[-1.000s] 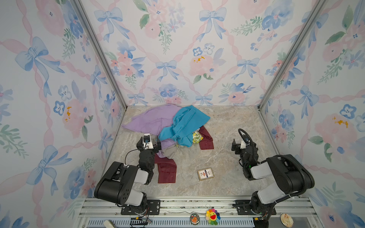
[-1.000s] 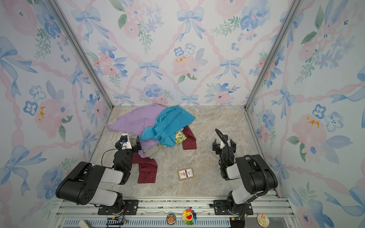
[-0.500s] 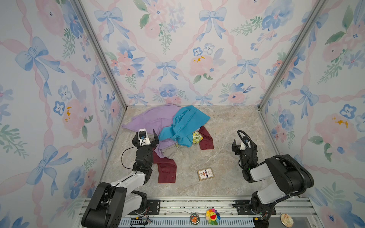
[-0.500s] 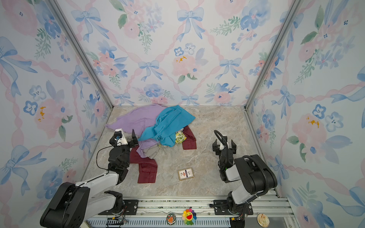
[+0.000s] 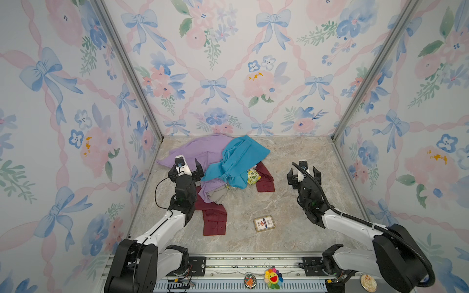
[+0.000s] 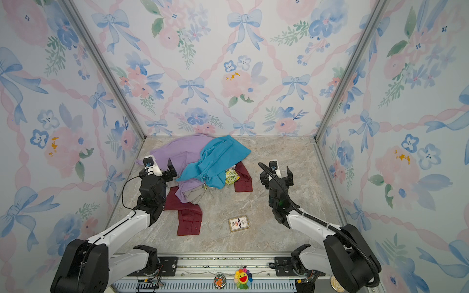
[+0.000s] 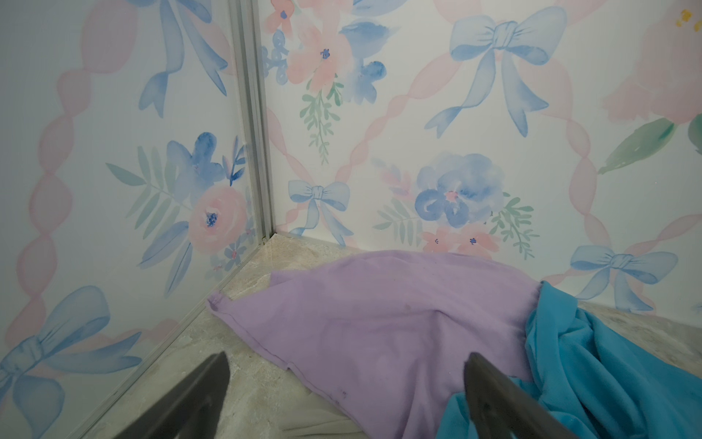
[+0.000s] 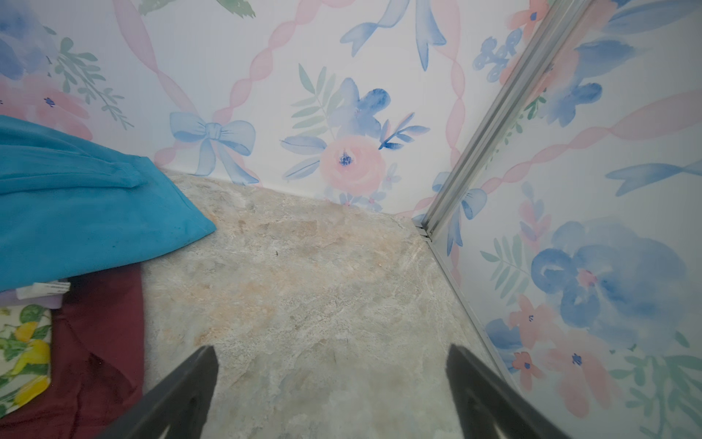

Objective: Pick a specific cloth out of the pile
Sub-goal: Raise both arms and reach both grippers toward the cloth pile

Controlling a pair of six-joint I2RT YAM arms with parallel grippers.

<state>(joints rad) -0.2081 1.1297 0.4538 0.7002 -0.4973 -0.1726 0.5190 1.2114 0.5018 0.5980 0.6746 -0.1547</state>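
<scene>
Next, my right gripper closes above the cuff on the maroon cloth's sleeve (image 5: 263, 170) beside the lemon-print piece, while the flat front sleeve stays down.
The cloth is dark maroon; one sleeve (image 5: 214, 220) lies flat in front of the pile and another part (image 5: 265, 181) (image 8: 102, 342) sticks out at the pile's right. The pile holds a lilac shirt (image 5: 200, 152) (image 7: 380, 323), a teal-blue garment (image 5: 238, 162) (image 8: 76, 213), grey-beige fabric (image 5: 215, 195) and a lemon-print piece (image 5: 253, 175) (image 8: 22, 353). My left gripper (image 5: 186, 168) (image 7: 346, 357) hovers open over the lilac shirt's near-left edge, holding nothing. My right gripper (image 5: 303, 175) (image 8: 331, 349) stands open above bare floor, right of the maroon part.
A small card box (image 5: 264, 223) lies on the marble floor in front, between the arms. Flowered walls with metal corner posts (image 5: 355, 93) close in the left, back and right. A metal rail (image 5: 241, 261) runs along the front edge.
My left arm has unfolded and lifted, carrying its open gripper from above the maroon sleeve toward the lilac shirt's edge. The right arm has stretched forward slightly; the clothes have not moved.
</scene>
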